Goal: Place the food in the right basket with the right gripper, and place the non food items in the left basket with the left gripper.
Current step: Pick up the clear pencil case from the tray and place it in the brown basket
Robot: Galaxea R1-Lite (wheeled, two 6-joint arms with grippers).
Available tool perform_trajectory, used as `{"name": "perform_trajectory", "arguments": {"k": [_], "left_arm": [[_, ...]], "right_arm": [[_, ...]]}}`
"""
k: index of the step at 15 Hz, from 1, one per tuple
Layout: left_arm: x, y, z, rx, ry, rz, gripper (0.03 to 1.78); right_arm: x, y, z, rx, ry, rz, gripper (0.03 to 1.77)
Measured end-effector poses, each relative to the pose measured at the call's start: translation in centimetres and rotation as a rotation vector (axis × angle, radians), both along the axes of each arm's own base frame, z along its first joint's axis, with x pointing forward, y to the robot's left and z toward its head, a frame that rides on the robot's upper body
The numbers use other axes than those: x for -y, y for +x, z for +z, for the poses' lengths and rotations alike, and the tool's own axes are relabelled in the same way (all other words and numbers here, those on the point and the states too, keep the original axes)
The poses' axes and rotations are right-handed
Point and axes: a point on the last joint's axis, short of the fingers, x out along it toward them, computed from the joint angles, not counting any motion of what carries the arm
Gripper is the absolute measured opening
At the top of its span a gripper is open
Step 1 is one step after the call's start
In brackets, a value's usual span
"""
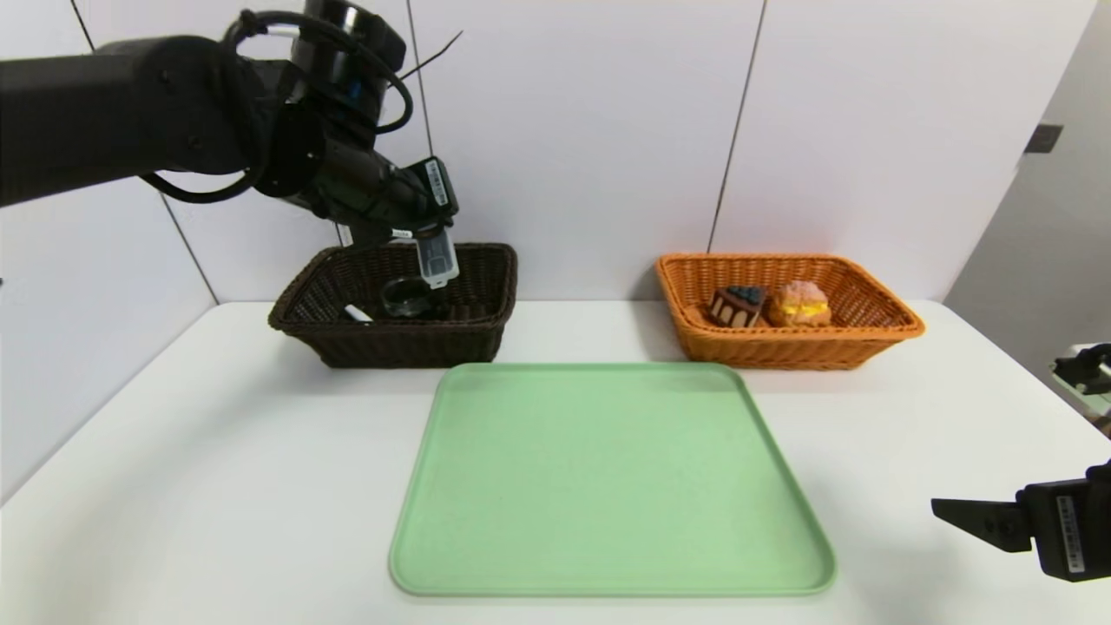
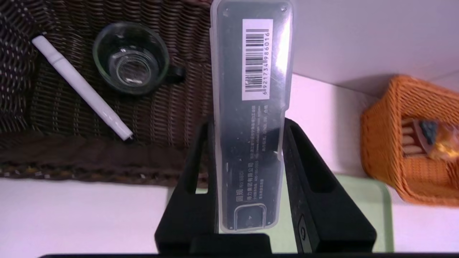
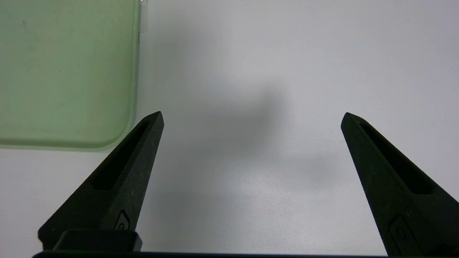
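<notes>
The robot's left gripper will set the long grey barcoded case, now hanging above that basket, down in the dark brown basket [image 1: 468, 299] [image 2: 206, 86] next to the glass cup's handle.
My left gripper [image 1: 417, 227] hangs above the dark brown left basket [image 1: 473, 328], shut on the long grey barcoded case [image 2: 251, 107], which points down over the basket's inside. Inside that basket lie the white marker pen [image 2: 80, 86] and the clear glass cup [image 2: 131, 59] with its black handle. The orange right basket [image 1: 868, 334] holds the chocolate cake wedge [image 1: 738, 305] and the cream puff [image 1: 800, 304]. My right gripper [image 3: 251, 118] is parked low at the table's right front, open and with nothing between its fingers.
A bare green tray [image 1: 608, 477] lies in the middle of the white table [image 1: 174, 486], in front of both baskets. A white panelled wall stands right behind the baskets. The tray's corner [image 3: 68, 75] shows beside my right gripper.
</notes>
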Motion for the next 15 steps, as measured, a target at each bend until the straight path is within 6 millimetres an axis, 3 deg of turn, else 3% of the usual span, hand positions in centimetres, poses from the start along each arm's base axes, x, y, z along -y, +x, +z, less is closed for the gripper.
{"name": "perform_trajectory", "arguments": {"k": [7, 15], "left_arm": [[-0.6, 5.8, -5.4, -0.023, 0.014, 0.074, 0.54], [0.0, 8.0, -8.6, -0.042, 0.040, 0.091, 0.54]], "right_arm": [[0.0, -0.1, -0.2, -0.009, -0.001, -0.002, 1.71], [0.0, -0.1, -0.3, -0.016, -0.001, 0.001, 1.71]]}}
